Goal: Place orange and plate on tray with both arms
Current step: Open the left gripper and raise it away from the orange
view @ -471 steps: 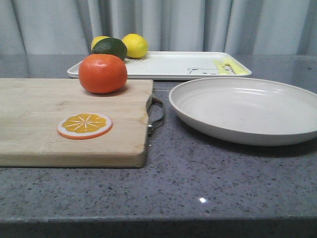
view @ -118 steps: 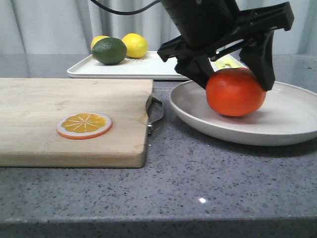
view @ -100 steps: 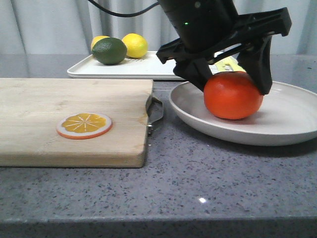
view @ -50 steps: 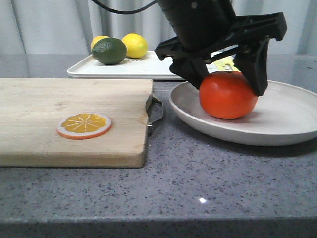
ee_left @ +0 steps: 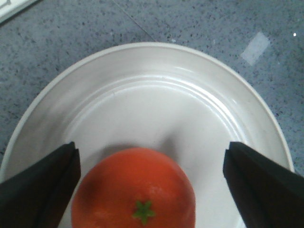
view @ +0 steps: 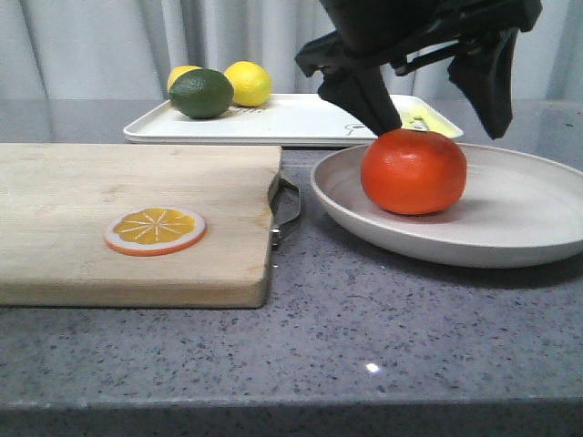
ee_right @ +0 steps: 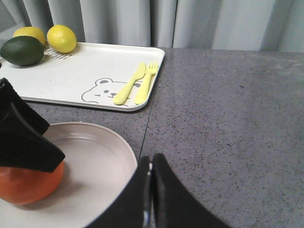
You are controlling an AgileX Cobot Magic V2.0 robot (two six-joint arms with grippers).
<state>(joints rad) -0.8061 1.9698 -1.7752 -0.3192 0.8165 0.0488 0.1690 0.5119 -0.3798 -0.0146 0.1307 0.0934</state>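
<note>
The robot's right gripper should close on the rim of the off-white plate (view: 574,185) (ee_right: 136,166), at the side farthest from the cutting board and across from the tomato.
The tomato (view: 414,171) rests in the off-white plate (view: 524,223), towards its left side. My left gripper (view: 440,114) is open just above the fruit, its black fingers spread to either side and clear of the skin. In the left wrist view the tomato (ee_left: 135,190) sits stem up between the two fingers (ee_left: 42,185) on the plate (ee_left: 156,95). The white tray (view: 310,118) lies behind the plate. My right gripper (ee_right: 151,166) is shut and empty, beside the right rim of the plate (ee_right: 95,156); it does not show in the front view.
A wooden cutting board (view: 127,182) with an orange slice (view: 155,229) lies at the left, its metal handle (view: 290,211) towards the plate. A lime (view: 202,93) and two lemons (view: 248,82) sit at the tray's far left corner. A yellow fork and knife (ee_right: 137,83) lie on the tray.
My left gripper has opened, let go of the tomato and risen. The tomato now lies free in the plate, a little further left. Earlier it stood on the cutting board.
</note>
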